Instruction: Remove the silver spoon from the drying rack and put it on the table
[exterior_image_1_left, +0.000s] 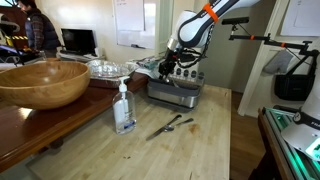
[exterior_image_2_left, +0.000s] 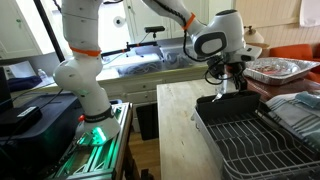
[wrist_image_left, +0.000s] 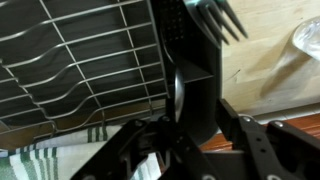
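The silver spoon's bowl stands edge-on by one finger, off the gap's middle, so I should open, turn and grip the bowl (wrist_image_left: 179, 94) between both fingers.
The drying rack (exterior_image_1_left: 175, 92) stands at the back of the pale table (exterior_image_1_left: 205, 145); it also shows in an exterior view (exterior_image_2_left: 250, 140) and as a wire grid in the wrist view (wrist_image_left: 80, 70). My gripper (exterior_image_2_left: 232, 82) hangs over the rack's corner, where a dark utensil cup (wrist_image_left: 195, 85) stands. In the wrist view my fingers (wrist_image_left: 200, 112) are spread on either side of this cup. A slim shiny strip, seemingly the silver spoon (wrist_image_left: 177, 95), stands in the cup by one finger. I cannot tell if a finger touches it. Dark fork tines (wrist_image_left: 220, 15) stick out of the cup.
A large wooden bowl (exterior_image_1_left: 40, 82) sits on the dark counter. A clear pump bottle (exterior_image_1_left: 124, 108) and two thin utensils (exterior_image_1_left: 170, 125) are on the table in front of the rack. A foil tray (exterior_image_2_left: 280, 70) and a striped cloth (exterior_image_2_left: 300, 108) lie beside the rack.
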